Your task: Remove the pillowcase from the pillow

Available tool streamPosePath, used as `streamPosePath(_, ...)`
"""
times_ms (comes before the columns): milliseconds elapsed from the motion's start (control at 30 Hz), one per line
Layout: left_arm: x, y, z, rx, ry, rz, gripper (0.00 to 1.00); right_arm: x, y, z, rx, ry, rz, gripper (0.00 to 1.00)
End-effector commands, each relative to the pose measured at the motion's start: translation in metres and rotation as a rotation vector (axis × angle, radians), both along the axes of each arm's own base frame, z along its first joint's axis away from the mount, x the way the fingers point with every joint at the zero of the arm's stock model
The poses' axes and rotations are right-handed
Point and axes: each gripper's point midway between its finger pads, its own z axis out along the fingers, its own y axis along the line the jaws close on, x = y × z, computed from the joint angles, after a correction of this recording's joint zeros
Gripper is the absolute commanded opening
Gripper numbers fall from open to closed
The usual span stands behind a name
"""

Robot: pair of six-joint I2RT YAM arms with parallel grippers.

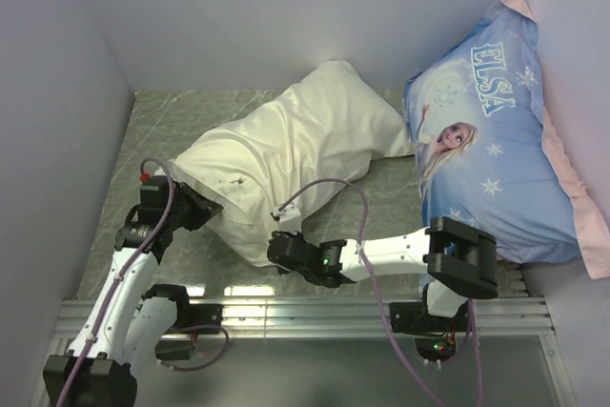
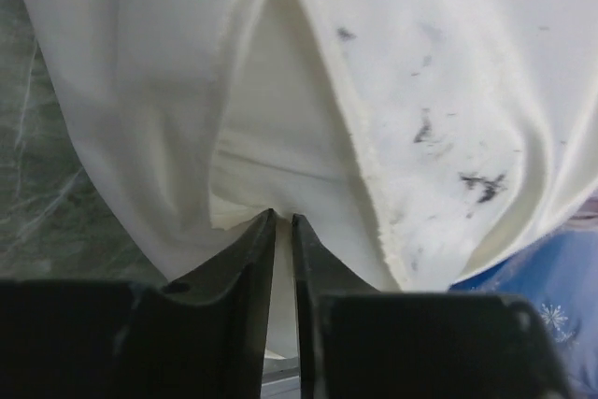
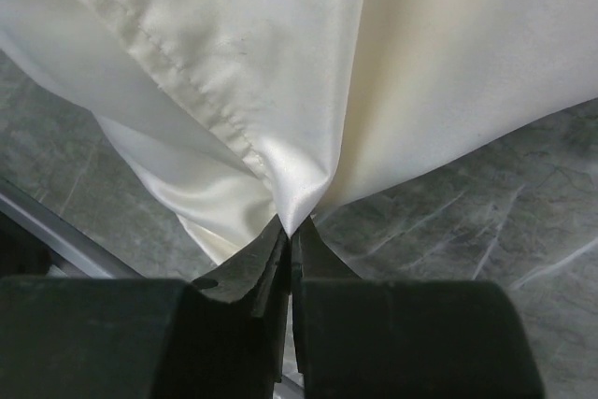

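I can see the loose flap hanging beside the pillowcase's stitched hem that my right gripper pinches, so I need to open it and take the loose flap's edge (image 3: 201, 234).
The cream pillowcase (image 1: 286, 154) lies diagonally across the green marbled table, bulging as if the pillow is inside; no bare pillow or blue tag shows. My left gripper (image 1: 203, 209) is at the case's near-left end. In the left wrist view it (image 2: 283, 217) is shut on a fold of the pillowcase (image 2: 280, 119), beside a rough hem and some dark smudges. My right gripper (image 1: 276, 247) is at the case's near corner. In the right wrist view it (image 3: 291, 226) is shut on the pinched, shiny corner of the pillowcase (image 3: 299, 91), just above the table.
A large blue Elsa-printed pillow (image 1: 496, 140) with a pink edge leans at the right, touching the case's far end; a corner of it shows in the left wrist view (image 2: 551, 296). Grey walls enclose the left, back and right. A metal rail (image 1: 315, 312) runs along the near edge.
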Motion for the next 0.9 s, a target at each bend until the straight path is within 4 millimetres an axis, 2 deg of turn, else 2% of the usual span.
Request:
streamPosePath(0,-0.006,0.0,-0.017,0.017,0.027,-0.01,0.15,0.002,0.015,0.046,0.092,-0.043,0.021,0.09)
streamPosePath(67,-0.011,-0.001,-0.021,0.015,0.041,0.007,0.1,0.004,0.02,0.064,0.106,-0.061,0.035,0.14)
streamPosePath(100,-0.015,-0.002,-0.021,0.012,0.047,0.014,0.08,0.003,0.024,0.08,0.124,-0.065,0.048,0.2)
streamPosePath(167,-0.016,0.004,-0.023,0.023,0.057,0.059,0.05,0.003,0.027,0.097,0.141,-0.078,0.063,0.26)
streamPosePath(200,-0.017,0.003,-0.024,0.023,0.063,0.058,0.04,0.003,0.027,0.111,0.162,-0.085,0.068,0.33)
streamPosePath(267,-0.02,0.002,-0.031,0.009,0.096,0.071,0.01,0.002,0.027,0.125,0.179,-0.097,0.08,0.38)
streamPosePath(300,-0.023,0.0,-0.039,0.0,0.12,0.062,0.01,0.003,0.028,0.139,0.205,-0.108,0.084,0.44)
streamPosePath(433,-0.026,-0.009,-0.05,-0.035,0.137,0.032,0.01,0.003,0.04,0.163,0.247,-0.137,0.108,0.47)
streamPosePath(567,-0.029,-0.011,-0.051,-0.037,0.138,0.033,0.01,0.0,0.058,0.165,0.27,-0.132,0.136,0.47)
streamPosePath(667,-0.03,-0.011,-0.048,-0.032,0.139,0.032,0.0,0.001,0.071,0.153,0.261,-0.131,0.151,0.47)
streamPosePath(767,-0.031,-0.01,-0.043,-0.031,0.137,0.035,0.01,0.006,0.082,0.124,0.174,-0.116,0.142,0.47)
streamPosePath(867,-0.032,-0.01,-0.037,-0.03,0.133,0.034,0.01,0.005,0.082,0.111,0.155,-0.095,0.124,0.5)
